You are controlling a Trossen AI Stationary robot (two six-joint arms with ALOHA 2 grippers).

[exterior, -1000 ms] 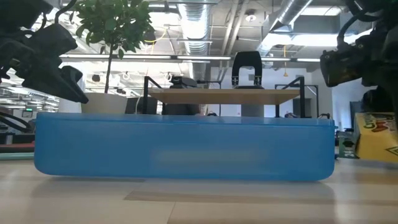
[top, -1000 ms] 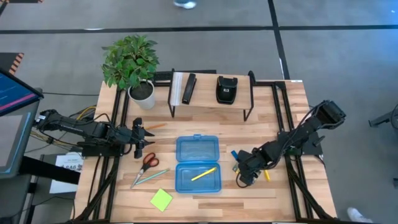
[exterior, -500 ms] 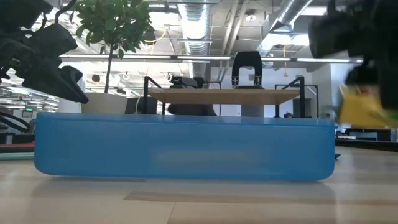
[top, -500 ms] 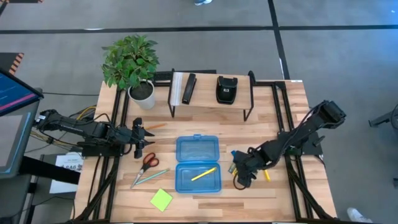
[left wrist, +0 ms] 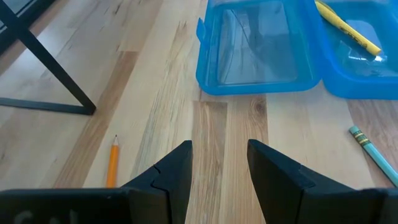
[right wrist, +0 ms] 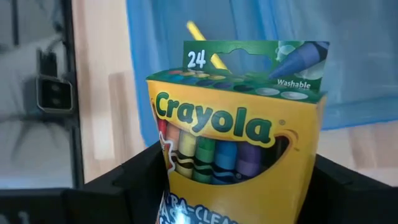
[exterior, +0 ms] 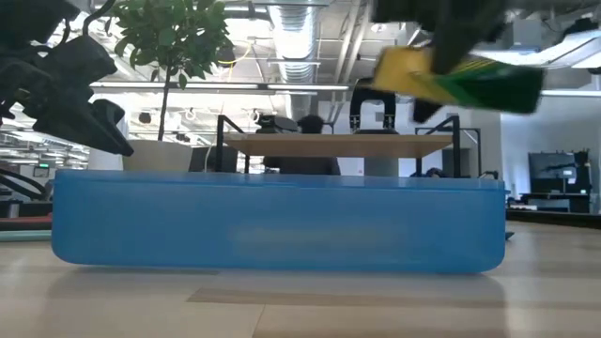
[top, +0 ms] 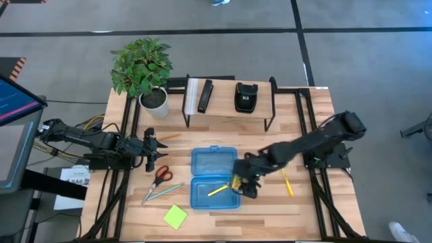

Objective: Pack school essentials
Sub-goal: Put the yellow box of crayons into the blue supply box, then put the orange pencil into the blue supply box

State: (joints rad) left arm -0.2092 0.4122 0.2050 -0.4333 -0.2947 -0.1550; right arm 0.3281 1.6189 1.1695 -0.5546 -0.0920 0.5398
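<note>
I need to use my right gripper to set the crayon box down over the yellow marker in the blue case's near tray (top: 220, 194). The box is now raised above the case.
An open blue plastic case (top: 214, 179) lies mid-table, with a yellow marker (top: 221, 190) in its near tray. My right gripper (top: 240, 185) hangs over the case's right edge, shut on the yellow-green crayon box (right wrist: 230, 137), which the low view shows raised above the case (exterior: 460, 75). My left gripper (left wrist: 219, 162) waits open at the table's left. Near it on the wood lie red-handled scissors (top: 160, 174), a teal pencil (top: 162, 192), an orange pencil (left wrist: 112, 167) and a lime-green sticky-note pad (top: 175, 217). Another yellow marker (top: 286, 182) lies to the right of the case. My right gripper pinches the crayon box between its two fingers, one on each narrow side (right wrist: 171, 177), at the box's lower half. The fingers slant down from the table's right. The box's flap end points away from the gripper; the box is tilted and clear of case and table.
A low shelf (top: 229, 111) at the back carries a black hole punch (top: 245, 96) and a black bar with a white pad (top: 199, 94). A potted plant (top: 143, 67) stands at the back left. Bare wood lies in front of the case.
My right gripper has risen and swung toward the table's left, from the wood right of the case to above the case's right edge, rolling as it went. The crayon box has come up off the table with it and now hangs tilted above the case.
</note>
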